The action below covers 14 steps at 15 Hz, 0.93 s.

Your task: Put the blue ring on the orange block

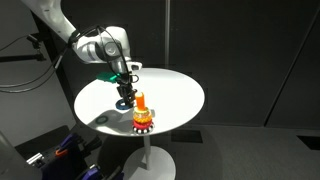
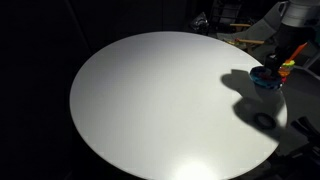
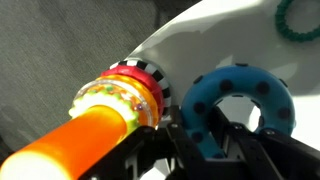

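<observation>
The blue ring, now low beside the orange block, will be let go by my gripper around the orange peg, so it rests on top of the yellowish band (image 1: 140, 108) (image 3: 108, 108).
The blue ring (image 3: 232, 79) is chunky and light blue with dark dots, and it sits low over the white table (image 1: 175, 85). My gripper (image 3: 203, 127) is shut on its wall, with one black finger outside the ring and one inside its hole. Just beside it stands the stacking-ring tower (image 3: 70, 142), an orange peg on a black and white base with red and orange-yellow rings. In both exterior views the gripper (image 1: 124, 96) (image 2: 270, 68) holds the ring (image 2: 264, 79) close beside the peg (image 1: 141, 101) (image 2: 286, 68), not over it.
A thin green ring (image 3: 301, 20) lies on the table in front of the blue ring, to its left. The round table stands on a single pedestal, with its edge close to the peg's base (image 1: 143, 121). The surroundings are dark.
</observation>
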### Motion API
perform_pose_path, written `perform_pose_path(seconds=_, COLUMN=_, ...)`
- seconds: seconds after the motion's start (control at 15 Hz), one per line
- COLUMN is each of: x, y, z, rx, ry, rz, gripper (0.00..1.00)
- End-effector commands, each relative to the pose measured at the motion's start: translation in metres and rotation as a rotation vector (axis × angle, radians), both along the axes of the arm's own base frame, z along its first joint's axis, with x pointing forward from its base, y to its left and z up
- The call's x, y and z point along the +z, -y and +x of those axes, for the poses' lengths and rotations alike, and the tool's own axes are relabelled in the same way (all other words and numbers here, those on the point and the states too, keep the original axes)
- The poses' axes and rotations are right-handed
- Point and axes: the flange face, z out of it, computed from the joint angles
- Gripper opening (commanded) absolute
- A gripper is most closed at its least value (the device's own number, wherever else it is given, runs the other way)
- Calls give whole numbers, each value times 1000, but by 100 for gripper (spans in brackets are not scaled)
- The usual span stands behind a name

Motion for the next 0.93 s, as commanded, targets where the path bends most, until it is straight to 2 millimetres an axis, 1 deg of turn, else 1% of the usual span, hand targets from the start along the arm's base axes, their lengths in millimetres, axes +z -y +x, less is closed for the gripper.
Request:
perform_pose_path(seconds=0.0, x=39, y=14, z=9, rx=16, ry=-10, rz=-35, gripper=10)
perform_pose_path(seconds=0.47, x=100, y=40, z=23, rx=-6, ry=4, rz=-58, gripper=10)
perform_pose_path(seconds=0.67, x=121, y=51, z=26, rx=-26, ry=24, rz=-65, gripper=10)
perform_pose_path(seconds=0.87, x=137, y=63, z=26, rx=-45, ry=42, rz=-71, gripper=10)
